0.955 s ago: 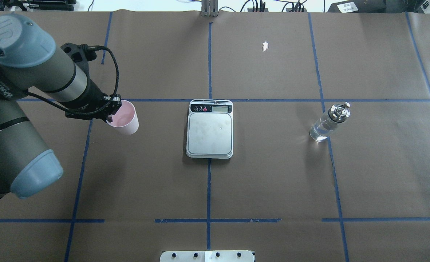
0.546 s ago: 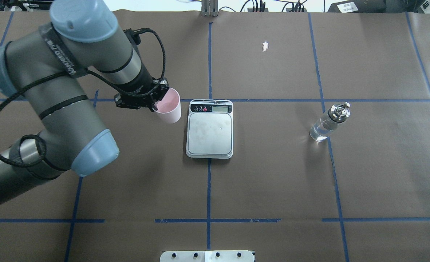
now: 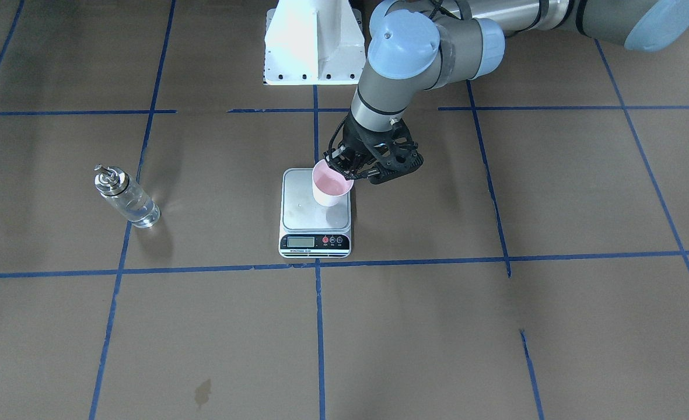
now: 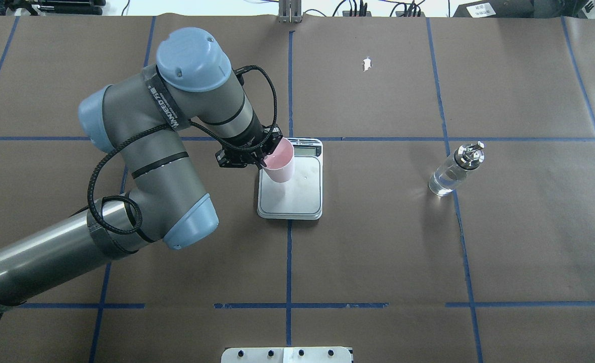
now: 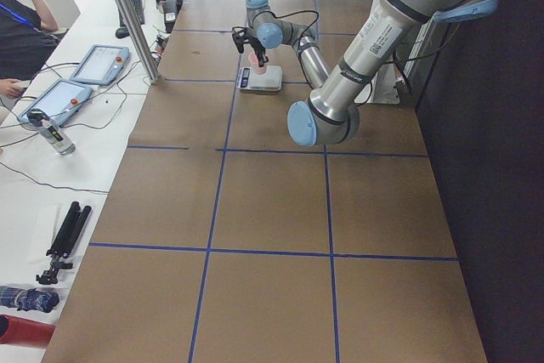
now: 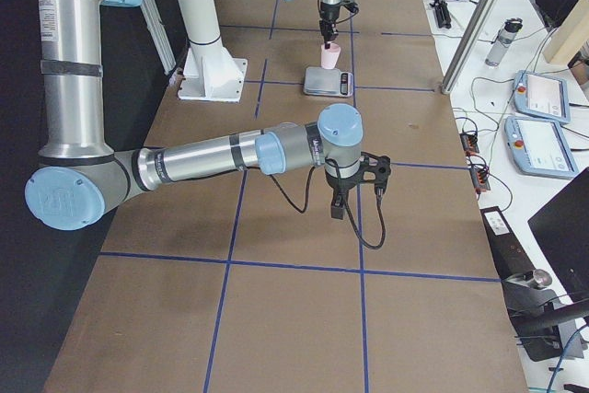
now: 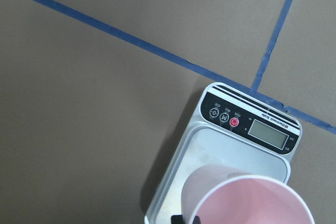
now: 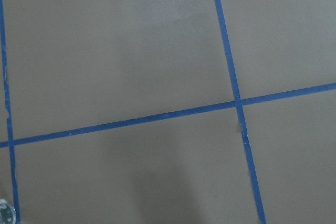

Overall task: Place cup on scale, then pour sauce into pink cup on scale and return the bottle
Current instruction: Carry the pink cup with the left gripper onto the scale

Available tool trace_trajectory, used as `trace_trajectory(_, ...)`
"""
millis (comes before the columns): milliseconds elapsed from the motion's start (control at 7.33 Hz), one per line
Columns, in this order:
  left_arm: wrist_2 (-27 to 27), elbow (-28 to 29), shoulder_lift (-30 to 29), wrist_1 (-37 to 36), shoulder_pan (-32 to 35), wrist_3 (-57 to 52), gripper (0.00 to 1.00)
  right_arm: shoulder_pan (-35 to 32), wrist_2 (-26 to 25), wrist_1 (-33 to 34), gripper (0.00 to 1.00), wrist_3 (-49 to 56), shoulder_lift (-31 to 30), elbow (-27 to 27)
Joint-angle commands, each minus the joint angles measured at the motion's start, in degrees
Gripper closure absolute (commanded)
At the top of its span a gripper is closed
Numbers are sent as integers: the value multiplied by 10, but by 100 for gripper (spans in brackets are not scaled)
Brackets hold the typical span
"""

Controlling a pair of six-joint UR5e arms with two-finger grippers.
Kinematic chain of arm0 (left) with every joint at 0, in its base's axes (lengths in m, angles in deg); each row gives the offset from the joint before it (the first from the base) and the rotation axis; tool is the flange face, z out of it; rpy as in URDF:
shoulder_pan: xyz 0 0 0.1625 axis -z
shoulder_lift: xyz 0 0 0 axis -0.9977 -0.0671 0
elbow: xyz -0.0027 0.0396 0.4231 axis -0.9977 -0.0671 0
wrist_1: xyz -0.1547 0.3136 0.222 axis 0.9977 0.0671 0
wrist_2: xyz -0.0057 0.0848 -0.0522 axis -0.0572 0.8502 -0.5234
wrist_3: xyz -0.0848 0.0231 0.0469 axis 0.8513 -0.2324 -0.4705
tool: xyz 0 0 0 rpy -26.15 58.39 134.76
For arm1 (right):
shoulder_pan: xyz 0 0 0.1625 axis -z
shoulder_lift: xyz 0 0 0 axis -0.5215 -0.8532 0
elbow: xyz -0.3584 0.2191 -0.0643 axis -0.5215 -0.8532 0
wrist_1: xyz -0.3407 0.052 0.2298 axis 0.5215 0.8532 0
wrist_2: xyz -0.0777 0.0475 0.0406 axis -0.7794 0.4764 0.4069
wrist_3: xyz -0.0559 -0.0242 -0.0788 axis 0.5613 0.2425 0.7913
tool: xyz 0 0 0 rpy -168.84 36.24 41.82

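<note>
My left gripper is going to set the pale pink cup down for me, on the middle of the silver scale's platform [image 3: 314, 203] [image 7: 226, 192].
My left gripper [image 4: 267, 155] is shut on the near-left rim of the pale pink cup [image 4: 280, 165]. It holds the cup upright over the left part of the silver scale [image 4: 300, 194], a little above its platform as far as I can tell. The front-facing view shows the cup [image 3: 331, 188], the left gripper [image 3: 345, 170] and the scale [image 3: 302, 204]. The left wrist view shows the cup [image 7: 247, 200] over the scale [image 7: 231, 145]. The clear glass bottle [image 4: 452, 172] with clear liquid stands alone at the right. My right gripper [image 6: 339, 207] hangs over bare table; I cannot tell if it is open.
Blue tape lines grid the brown table cover. The white robot base [image 3: 314, 41] stands behind the scale. A white tear [image 4: 367, 64] marks the far cover. Side tables hold tablets [image 5: 59, 99] and cables beyond the table's far edge.
My left arm has carried the cup to the right, from the table's left part to over the scale. The bottle and the scale have not moved.
</note>
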Motion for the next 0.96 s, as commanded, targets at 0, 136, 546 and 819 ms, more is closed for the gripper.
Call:
trace_trajectory(0, 29, 48, -35, 7, -24, 19, 100, 6, 0, 0, 0, -16, 0, 5)
trace_trajectory(136, 33, 56, -36, 9, -26, 21, 100, 6, 4, -1, 0, -16, 0, 5)
trace_trajectory(546, 35, 50, -32, 8, -26, 16, 100, 6, 6, -4, 0, -17, 0, 7)
trace_trajectory(819, 35, 50, -31, 7, -24, 15, 100, 6, 6, -3, 0, -18, 2, 8)
